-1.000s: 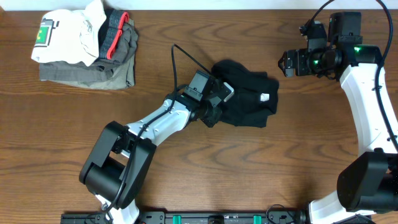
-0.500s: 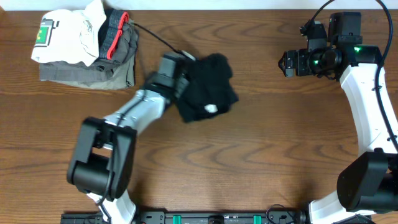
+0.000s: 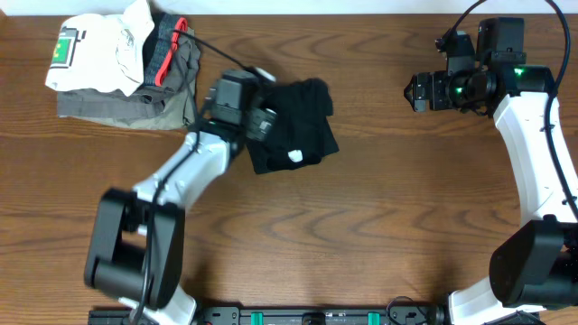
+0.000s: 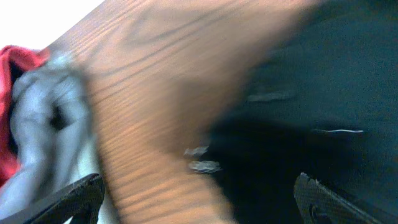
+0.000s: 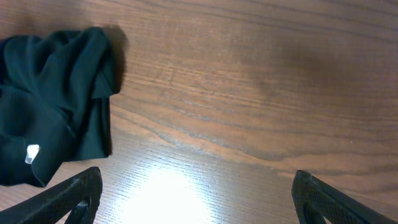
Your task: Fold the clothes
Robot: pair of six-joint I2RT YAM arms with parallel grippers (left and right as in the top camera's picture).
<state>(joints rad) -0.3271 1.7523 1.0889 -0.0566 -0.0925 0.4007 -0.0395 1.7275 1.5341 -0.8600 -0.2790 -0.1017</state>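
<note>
Next, my left gripper moves over to the near edge of the black garment and closes on it there, at the small white tag [image 3: 295, 155].
The clothes, one black garment [image 3: 298, 122] with a small white tag [image 3: 295, 155], lie bunched on the wooden table [image 3: 379, 226] just right of the folded pile. My left gripper [image 3: 264, 122] hovers over the garment's left edge. In the blurred left wrist view it [image 4: 199, 205] stands open, one finger over the black fabric [image 4: 311, 93], the other beside the pile's grey cloth [image 4: 37, 124]. Nothing is between the fingers. My right gripper [image 3: 417, 91] hangs open at the far right, above bare wood [image 5: 199, 202], with the garment [image 5: 50, 118] off to its left.
At the back left stands a folded pile: a white garment with a green patch [image 3: 90, 50] on grey garments with red trim [image 3: 172, 63]. The left arm's cable [image 3: 212, 47] runs over the pile's right edge.
My left arm has carried the black garment leftward towards the pile, and its gripper has gone from shut on the fabric to open, letting it go. The right arm has stayed still.
</note>
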